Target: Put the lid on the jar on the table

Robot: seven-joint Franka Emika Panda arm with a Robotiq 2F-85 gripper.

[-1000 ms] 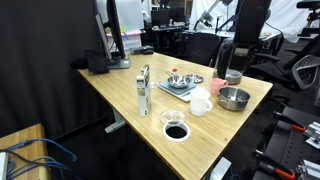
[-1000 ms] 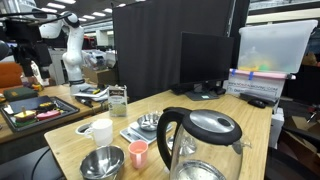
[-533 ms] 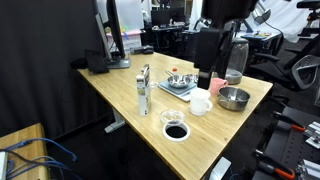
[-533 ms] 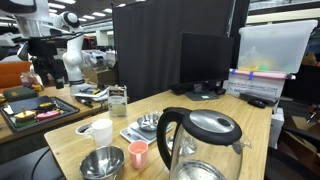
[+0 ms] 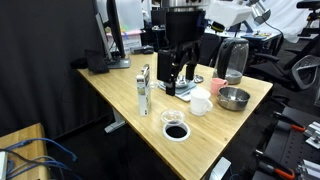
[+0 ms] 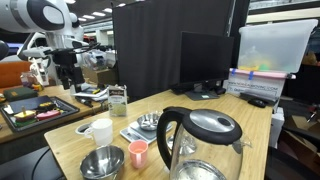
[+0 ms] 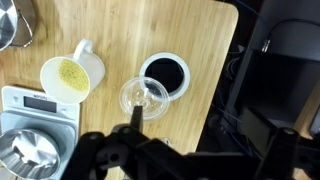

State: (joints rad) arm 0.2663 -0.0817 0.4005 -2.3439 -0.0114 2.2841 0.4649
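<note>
The robot's gripper should next go to the knob of the clear lid [image 5: 172, 115] [image 7: 144, 98], beside the white ring with black centre, and close there.
The carton [image 5: 144, 90] stands upright near the table's middle, tall, narrow and white; it also shows in an exterior view [image 6: 117, 99]. The lid [image 5: 171, 117] lies flat on the table between the white cup [image 5: 200, 103] and the white ring with black centre [image 5: 175, 131]. In the wrist view the clear lid [image 7: 145, 97] lies just ahead of one dark fingertip [image 7: 135, 112]. My gripper [image 5: 174, 88] hangs above the table beside the carton, near the table's edge and the clear lid, jaws apart and empty. It also shows in an exterior view [image 6: 68, 82].
A scale with a small metal bowl [image 5: 182, 82], a larger metal bowl [image 5: 233, 97] and a big jug [image 5: 233, 60] stand on the table. A pink cup [image 6: 138, 153] stands near the jug [image 6: 200, 140]. The cup [image 7: 70, 75] holds yellow grains. A monitor [image 5: 115, 35] stands at the back.
The arm has swung in from the right, in front of the jug, and come in near the clear lid and the table's edge. Nothing on the table has moved.
</note>
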